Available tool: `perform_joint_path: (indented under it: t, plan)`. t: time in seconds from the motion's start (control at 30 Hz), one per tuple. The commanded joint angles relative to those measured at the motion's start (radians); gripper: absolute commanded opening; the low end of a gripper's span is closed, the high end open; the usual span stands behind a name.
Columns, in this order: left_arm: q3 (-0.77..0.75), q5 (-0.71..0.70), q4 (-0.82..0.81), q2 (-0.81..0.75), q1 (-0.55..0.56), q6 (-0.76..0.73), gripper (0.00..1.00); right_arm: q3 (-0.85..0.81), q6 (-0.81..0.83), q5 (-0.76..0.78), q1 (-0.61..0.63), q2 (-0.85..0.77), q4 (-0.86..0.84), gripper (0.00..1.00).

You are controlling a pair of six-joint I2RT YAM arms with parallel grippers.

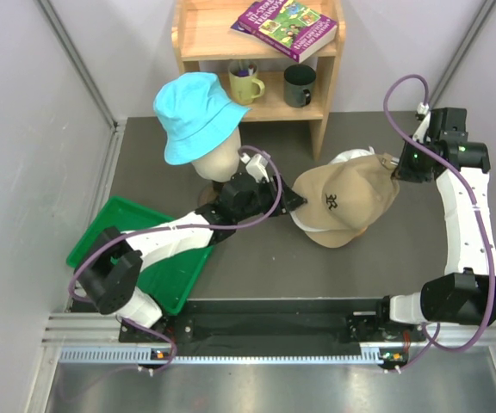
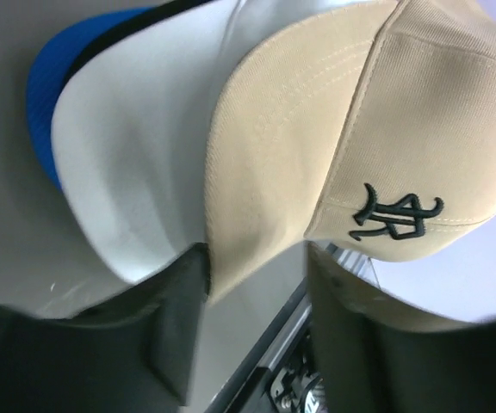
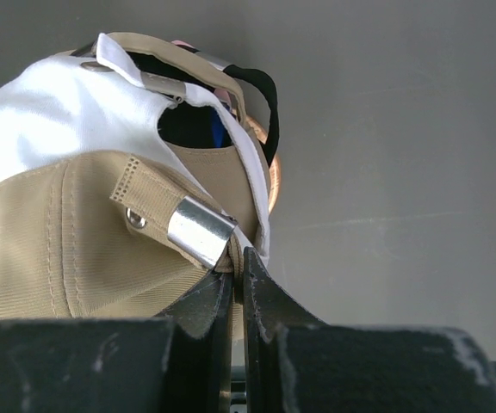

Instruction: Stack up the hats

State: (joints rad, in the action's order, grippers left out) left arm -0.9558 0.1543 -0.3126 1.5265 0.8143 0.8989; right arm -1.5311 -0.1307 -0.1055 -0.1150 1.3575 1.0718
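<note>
The tan cap's brim crosses the white cap's brim at a slant, so my right gripper needs to free the tan cap's back strap and grip the tan cap's rim [image 1: 391,191] beside it.
A tan cap [image 1: 347,198] with a black logo lies on top of a pile of caps; a white cap [image 1: 351,157] shows under it. My right gripper [image 1: 394,168] is shut on the tan cap's rear strap [image 3: 158,215], by its metal buckle. My left gripper [image 1: 295,202] is open, with the tip of the tan cap's brim [image 2: 274,129] between its jaws, against the left finger [image 2: 175,318]. The left wrist view shows white [image 2: 127,172], black and royal blue [image 2: 46,103] brims below the tan one. A cyan bucket hat [image 1: 196,116] sits on the mannequin head [image 1: 218,163].
A green tray [image 1: 119,224] lies at the left under my left arm. A wooden shelf [image 1: 261,95] at the back holds a book [image 1: 287,26] and two mugs. The stand's wooden rim [image 3: 274,181] shows below the pile. Grey walls close both sides.
</note>
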Motion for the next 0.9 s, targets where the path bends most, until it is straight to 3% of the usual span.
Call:
perform_joint_path:
  t: [0.0,0.03,0.07,0.17,0.33,0.6,0.67,0.73,0.77,0.8,0.87]
  plan:
    - [0.011,0.03,-0.226,0.023,-0.015,0.041,0.43,-0.001,0.019,0.036,-0.025,-0.001,-0.029,0.0]
    - [0.009,0.03,-0.23,0.029,-0.015,0.049,0.37,-0.003,0.016,0.038,-0.025,-0.006,-0.024,0.0]
    - [0.009,0.03,-0.232,0.031,-0.017,0.052,0.22,-0.004,0.017,0.041,-0.025,-0.005,-0.023,0.0]
    - [0.008,0.033,-0.221,0.037,-0.015,0.061,0.0,-0.011,0.008,0.052,-0.025,-0.017,-0.015,0.0]
    - [0.003,0.002,-0.192,0.035,-0.017,0.069,0.0,-0.018,-0.003,0.061,-0.025,-0.017,-0.018,0.0]
    - [-0.037,-0.179,0.018,0.024,-0.027,0.144,0.0,-0.06,-0.017,0.043,-0.025,-0.008,-0.024,0.05]
    - [-0.037,-0.186,0.041,0.03,-0.032,0.196,0.0,-0.066,-0.02,0.021,-0.023,-0.005,-0.023,0.13]
    - [-0.029,-0.187,0.041,0.04,-0.037,0.251,0.0,-0.078,-0.024,0.001,-0.025,-0.006,-0.022,0.27]
    - [-0.028,-0.185,0.041,0.038,-0.037,0.268,0.0,-0.083,-0.026,0.0,-0.025,-0.006,-0.021,0.35]
    - [-0.024,-0.183,0.041,0.041,-0.04,0.297,0.0,-0.093,-0.026,-0.002,-0.025,-0.008,-0.013,0.52]
    - [-0.027,-0.18,0.049,0.046,-0.04,0.31,0.0,-0.103,-0.026,-0.002,-0.025,-0.012,-0.009,0.64]
